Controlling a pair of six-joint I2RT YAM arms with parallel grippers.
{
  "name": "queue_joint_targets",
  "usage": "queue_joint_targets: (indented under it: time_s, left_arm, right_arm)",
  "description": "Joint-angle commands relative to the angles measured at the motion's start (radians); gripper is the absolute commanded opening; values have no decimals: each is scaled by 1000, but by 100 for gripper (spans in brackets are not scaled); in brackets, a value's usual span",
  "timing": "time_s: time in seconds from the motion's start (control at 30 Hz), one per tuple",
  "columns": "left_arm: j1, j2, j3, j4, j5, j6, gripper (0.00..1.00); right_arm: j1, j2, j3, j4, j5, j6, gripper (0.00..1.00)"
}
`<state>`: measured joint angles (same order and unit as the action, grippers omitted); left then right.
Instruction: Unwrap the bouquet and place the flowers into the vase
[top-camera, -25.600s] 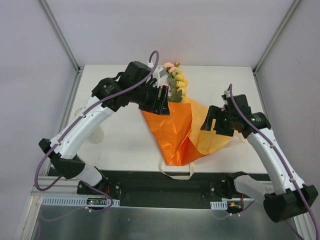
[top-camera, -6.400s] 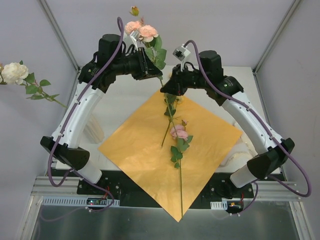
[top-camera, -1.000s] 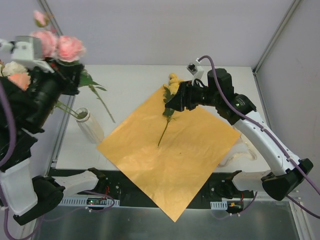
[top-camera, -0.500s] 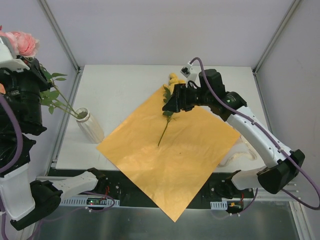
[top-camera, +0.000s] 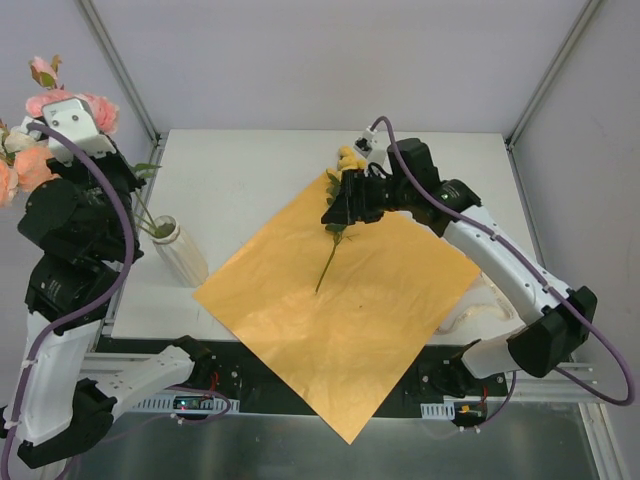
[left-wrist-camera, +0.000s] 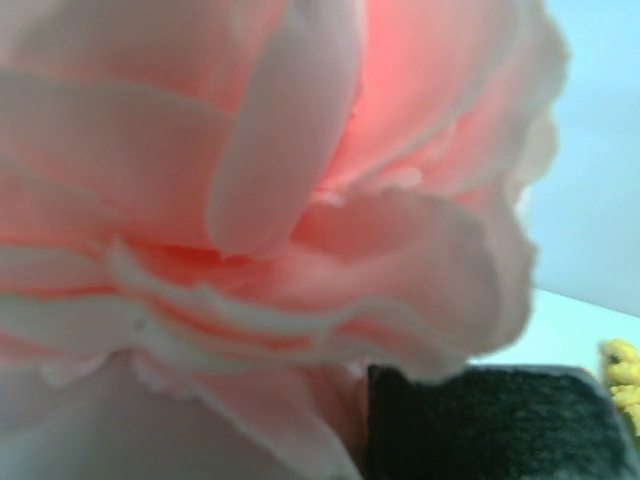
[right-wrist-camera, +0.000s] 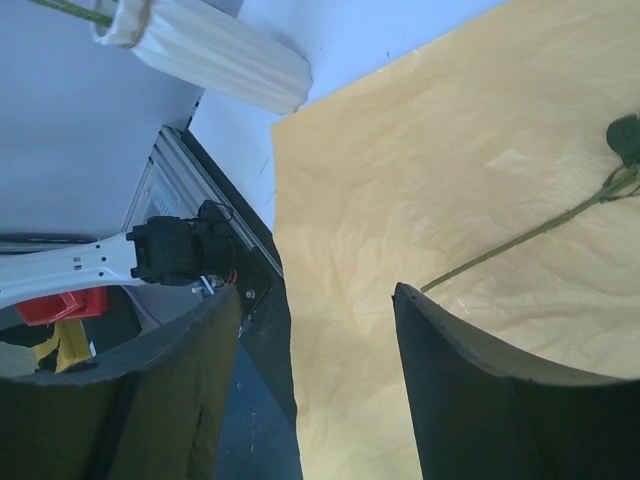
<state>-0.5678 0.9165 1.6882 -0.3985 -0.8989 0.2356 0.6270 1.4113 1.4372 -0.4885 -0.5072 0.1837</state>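
Next, my right gripper goes to the lower stem (top-camera: 323, 275) (right-wrist-camera: 474, 264) of the yellow flower and closes there, just above the stem's loose end.
The vase (top-camera: 182, 255), white and ribbed, stands at the table's left edge with green stems in its mouth. Above it my left gripper (top-camera: 118, 190) is shut on the stem of the pink flowers (top-camera: 72, 103). One pink bloom (left-wrist-camera: 250, 200) fills the left wrist view and hides all but one dark jaw tip. The bouquet's orange paper (top-camera: 335, 300) lies unfolded flat. A yellow flower (top-camera: 347, 160) lies on it, its stem (right-wrist-camera: 520, 240) pointing toward me. My right gripper (top-camera: 340, 208) hovers open just over that flower, empty (right-wrist-camera: 315, 330). The vase (right-wrist-camera: 215, 55) also shows in the right wrist view.
A cream ribbon (top-camera: 478, 305) lies loose at the paper's right corner. The paper's near corner hangs past the table's front edge over the black rail (top-camera: 250, 375). Frame posts and walls stand close on both sides.
My left arm has shifted and straightened up with the pink flowers, their stems now reaching down into the vase. My right gripper has slid a little left over the yellow flower.
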Motion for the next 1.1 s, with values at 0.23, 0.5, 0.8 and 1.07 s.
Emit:
queue_joint_targets:
  time_s: [0.23,0.5,0.8,1.07]
  left_arm:
    - [5,-86,-219,167,-221,-58,75]
    - [-1,-102,-84,-97,-143,-233,89]
    - [-1,-4,80,-417,423,-498,89]
    - [-1,84,136,-436,689,-542,88]
  right_arm:
    - [-9,406,239,-356,274,129,65]
    - [5,603,335,-452,345,262,61]
    - [40,615,147,-291,242,401,58]
    - [76,667,108,-213,170,511,51]
